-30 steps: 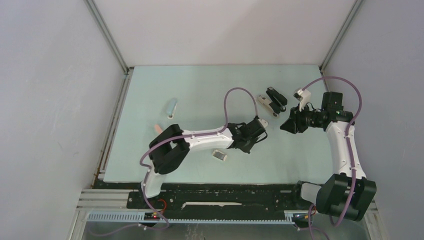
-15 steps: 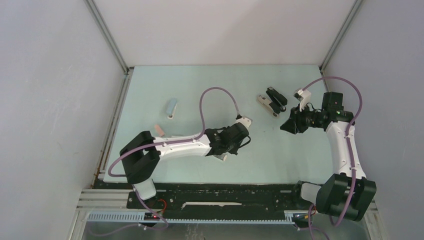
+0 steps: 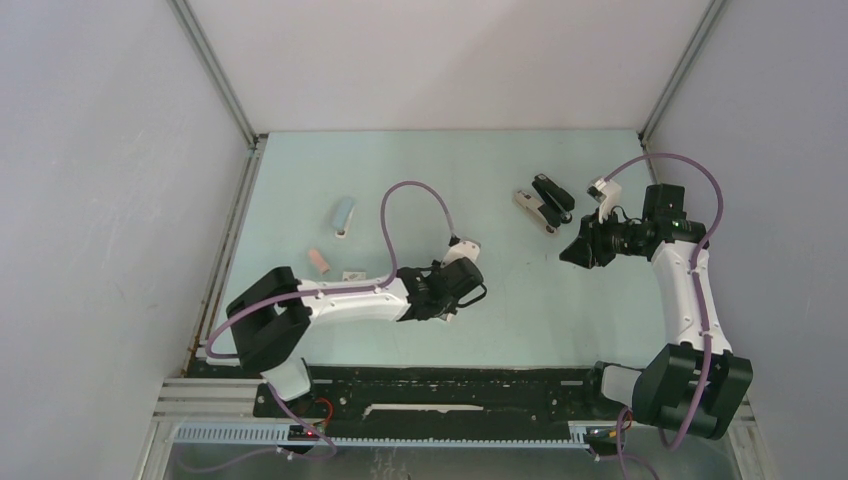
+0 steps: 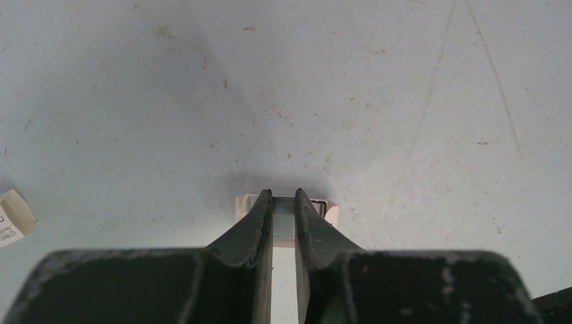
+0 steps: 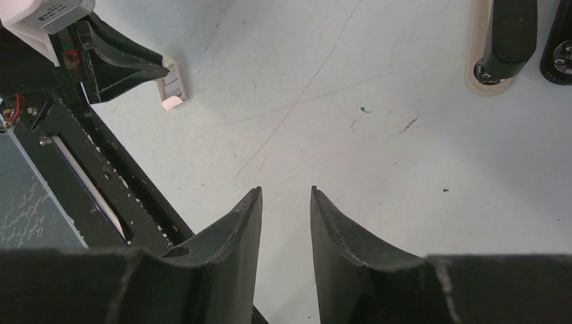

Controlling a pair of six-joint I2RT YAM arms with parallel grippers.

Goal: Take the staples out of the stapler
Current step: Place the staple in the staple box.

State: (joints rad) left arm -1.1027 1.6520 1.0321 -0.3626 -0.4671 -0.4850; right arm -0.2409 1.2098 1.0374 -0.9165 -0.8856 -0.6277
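I will use my left gripper to set the strip of staples down inside the small cream box (image 3: 442, 315) (image 4: 285, 221) under the gripper's fingers.
Two staplers, one with a cream base and one black, lie side by side at the back right of the mat; the right wrist view has them at the top right (image 5: 506, 40). My left gripper (image 3: 447, 308) is low near the front middle, shut on a short silvery strip of staples (image 4: 284, 219). Right under the tips sits a small cream box (image 4: 329, 210), also visible in the right wrist view (image 5: 172, 86). My right gripper (image 3: 570, 252) hangs open just near the staplers, nothing between its fingers (image 5: 286, 192).
A pale blue object (image 3: 343, 214), a small pink block (image 3: 318, 260) and a small white box (image 3: 352, 274) lie on the left part of the mat. That white box shows at the left edge of the left wrist view (image 4: 13, 217). The black front rail (image 3: 450, 385) runs near the arms' bases.
My left arm has swung left and nearer with the staples, from the middle of the mat to right over the small cream box. The right arm has stayed put.
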